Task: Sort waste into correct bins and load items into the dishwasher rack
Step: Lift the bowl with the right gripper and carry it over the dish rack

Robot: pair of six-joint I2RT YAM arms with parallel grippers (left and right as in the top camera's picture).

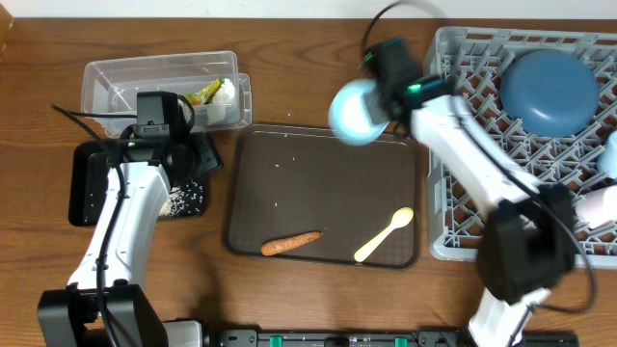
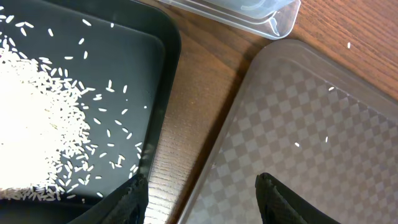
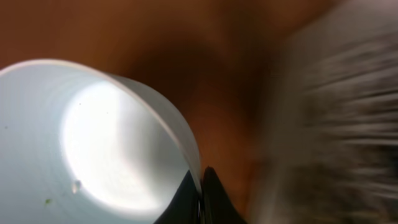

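My right gripper is holding the light-blue bowl. Next, I will set it down in the grey rack (image 1: 471, 92) between the dark-blue bowl and the side of the rack.
My right gripper (image 1: 382, 102) is shut on the rim of a light-blue bowl (image 1: 357, 112), held in the air over the far edge of the brown serving tray (image 1: 323, 183). In the right wrist view the fingertips (image 3: 200, 196) pinch the bowl's wall (image 3: 93, 143). The left gripper (image 1: 204, 156) is open and empty, low over the wood strip between the black tray (image 1: 82, 183) and the serving tray; its fingers (image 2: 127, 202) straddle that gap. Rice (image 2: 37, 124) lies in the black tray (image 2: 137, 68). The carrot (image 1: 291, 243) and cream spoon (image 1: 384, 236) lie on the serving tray.
The clear tub (image 1: 164, 87) at the back left holds tissue and a yellow-green wrapper (image 1: 214, 93). The grey rack (image 1: 482, 145) on the right holds a dark-blue bowl (image 1: 609, 154), a light-blue cup and a pink cup (image 1: 598, 207). A few rice grains dot the serving tray (image 2: 311, 124).
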